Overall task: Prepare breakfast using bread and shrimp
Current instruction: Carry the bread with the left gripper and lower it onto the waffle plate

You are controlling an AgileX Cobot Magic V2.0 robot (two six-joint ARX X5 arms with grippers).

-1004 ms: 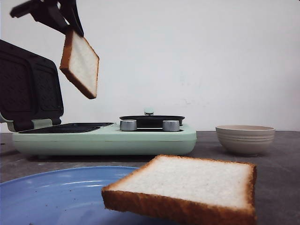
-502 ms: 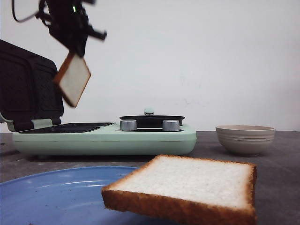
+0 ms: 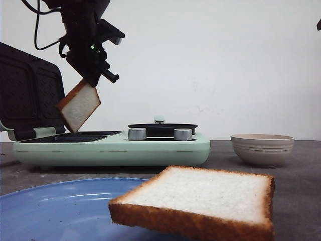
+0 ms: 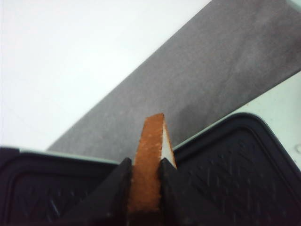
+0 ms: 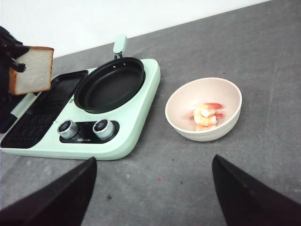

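The slice of bread will go down on the dark grill plate (image 3: 91, 132) (image 4: 237, 172) next to the black pan from my left gripper.
My left gripper (image 3: 95, 75) is shut on a slice of bread (image 3: 78, 106) and holds it tilted just above the dark grill plate (image 3: 70, 136) of the mint-green breakfast maker (image 3: 115, 148). The left wrist view shows its fingers (image 4: 117, 183) pinching the brown crust (image 4: 148, 160). The same slice shows in the right wrist view (image 5: 31, 69). A second slice (image 3: 198, 198) lies on the blue plate (image 3: 55, 208) at the front. The shrimp (image 5: 205, 115) lie in the beige bowl (image 5: 203, 109). My right gripper (image 5: 153, 188) is open and empty, high above the table.
The maker's dark lid (image 3: 30, 95) stands open at the left. A black round pan (image 5: 110, 84) sits on the maker's right half, with two silver knobs (image 3: 159, 134) in front. The beige bowl also shows in the front view (image 3: 262, 148), right of the maker.
My left gripper has come down and slightly rightwards with the bread slice, from high up to just above the grill plate. The slice on the plate has not moved.
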